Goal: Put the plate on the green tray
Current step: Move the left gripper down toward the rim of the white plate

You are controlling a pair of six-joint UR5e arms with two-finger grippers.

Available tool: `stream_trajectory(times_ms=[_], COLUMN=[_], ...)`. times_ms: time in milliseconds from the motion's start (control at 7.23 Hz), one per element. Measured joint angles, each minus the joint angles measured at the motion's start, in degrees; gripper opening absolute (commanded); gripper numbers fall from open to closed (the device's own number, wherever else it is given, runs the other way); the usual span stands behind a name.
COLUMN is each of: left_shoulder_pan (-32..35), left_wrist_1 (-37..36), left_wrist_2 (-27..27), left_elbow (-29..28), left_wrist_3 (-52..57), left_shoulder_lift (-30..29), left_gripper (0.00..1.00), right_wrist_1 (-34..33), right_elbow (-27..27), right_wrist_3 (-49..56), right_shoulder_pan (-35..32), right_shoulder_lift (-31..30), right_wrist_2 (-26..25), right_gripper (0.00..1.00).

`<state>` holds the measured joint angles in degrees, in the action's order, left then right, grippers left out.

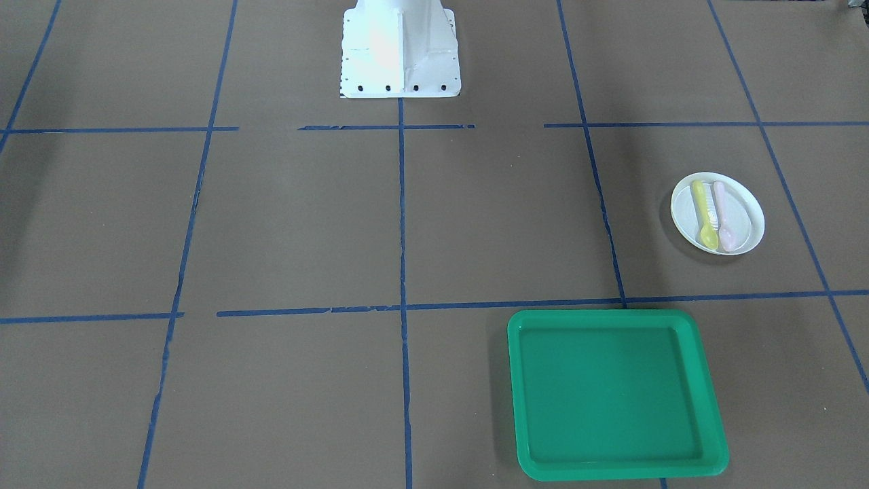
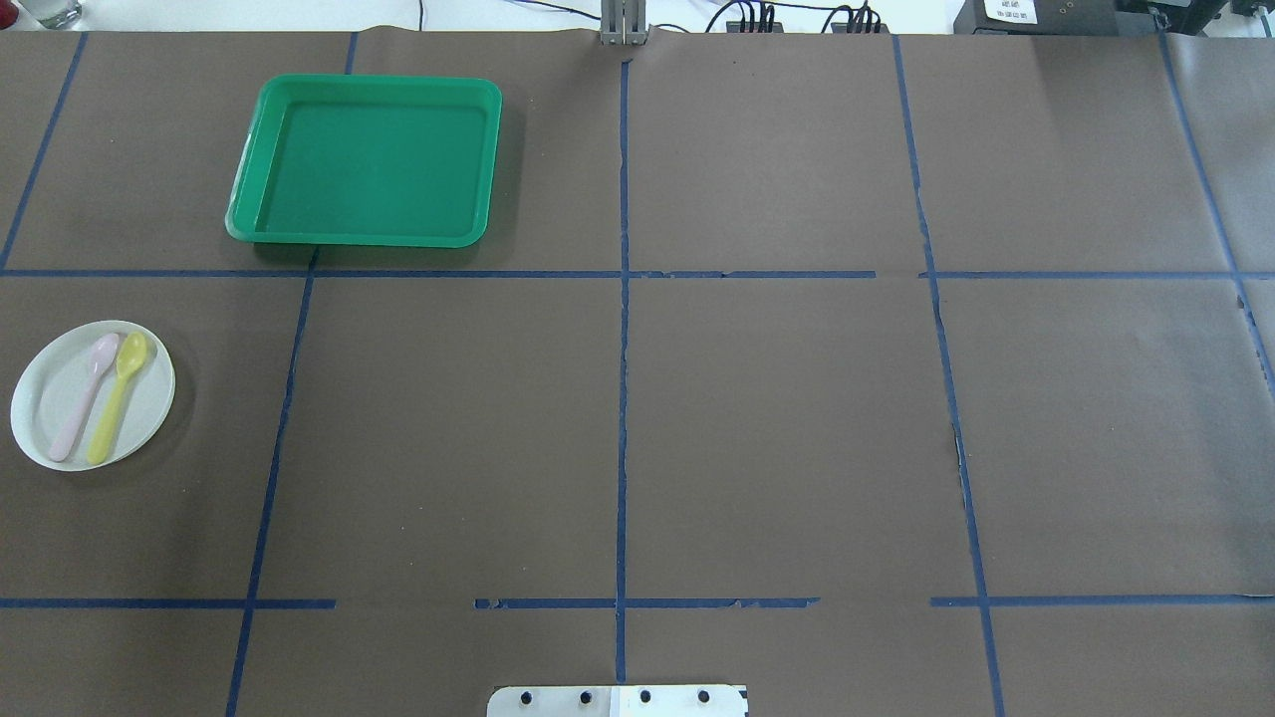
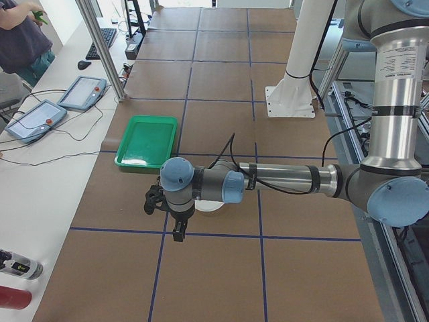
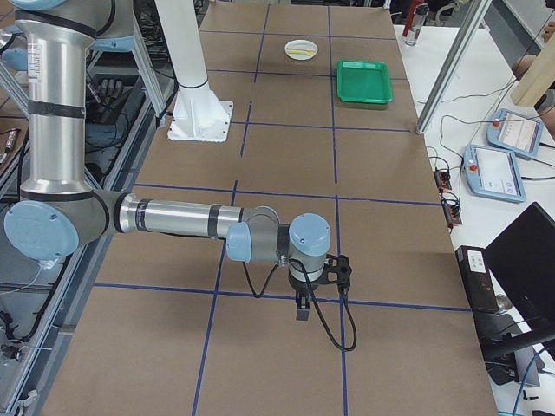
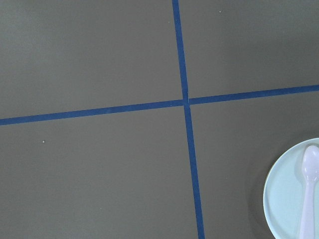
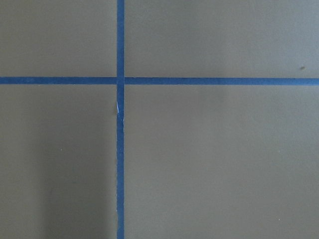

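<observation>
The left gripper will go to the white plate next and close on its rim point(image 1: 762, 216) point(image 5: 265, 191) beside the pink spoon.
The white plate point(image 1: 745, 219) lies on the brown table and carries a yellow spoon point(image 1: 705, 216) and a pink spoon point(image 1: 723, 217). It also shows in the overhead view point(image 2: 149, 403) and at the lower right edge of the left wrist view point(image 5: 285, 196). The green tray point(image 1: 614, 314) stands empty one grid square away, and shows in the overhead view point(image 2: 379, 83). My left gripper point(image 3: 178, 231) hangs above the table beside the plate, which its wrist partly hides. My right gripper point(image 4: 301, 310) hangs over bare table far from both. I cannot tell whether either is open or shut.
The white robot base point(image 1: 399, 51) stands at the table's robot-side edge. Blue tape lines point(image 2: 623, 299) divide the table into squares. A bench with two teach pendants point(image 3: 37, 117) and a metal post point(image 3: 100, 47) runs along the far side by the tray.
</observation>
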<state>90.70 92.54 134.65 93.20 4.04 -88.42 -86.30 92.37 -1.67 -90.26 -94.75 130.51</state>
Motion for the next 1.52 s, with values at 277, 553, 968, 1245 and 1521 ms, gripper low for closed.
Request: stream_trajectory(times_ms=[277,553,968,1245,1521], left_shoulder_pan=[-0.05,-0.21,-4.95,-11.80,-17.35], left_wrist_1=[0.10,0.29,3.27,10.63,18.75], left_wrist_2=[0.06,0.17,3.08,2.92,-0.26], left_elbow=[-0.09,0.08,0.95,1.27,-2.48], left_wrist_3=[0.04,-0.33,-5.69,-14.89,-20.87], left_shoulder_lift=[-0.12,-0.62,-0.77,-0.23,-0.11], left_gripper=[1.00,1.00,1.00,1.00,1.00], right_wrist_1=[0.00,0.00,0.06,0.05,0.02], right_elbow=[-0.02,-0.02,-0.01,-0.01,-0.07], right_wrist_3=[0.00,0.00,0.00,-0.04,-0.01], right_shoulder_pan=[0.00,0.00,0.00,0.00,0.00], right_shoulder_lift=[0.00,0.00,0.00,0.00,0.00], right_wrist_2=[0.01,0.01,0.01,0.01,0.01], right_gripper=[1.00,1.00,1.00,1.00,1.00])
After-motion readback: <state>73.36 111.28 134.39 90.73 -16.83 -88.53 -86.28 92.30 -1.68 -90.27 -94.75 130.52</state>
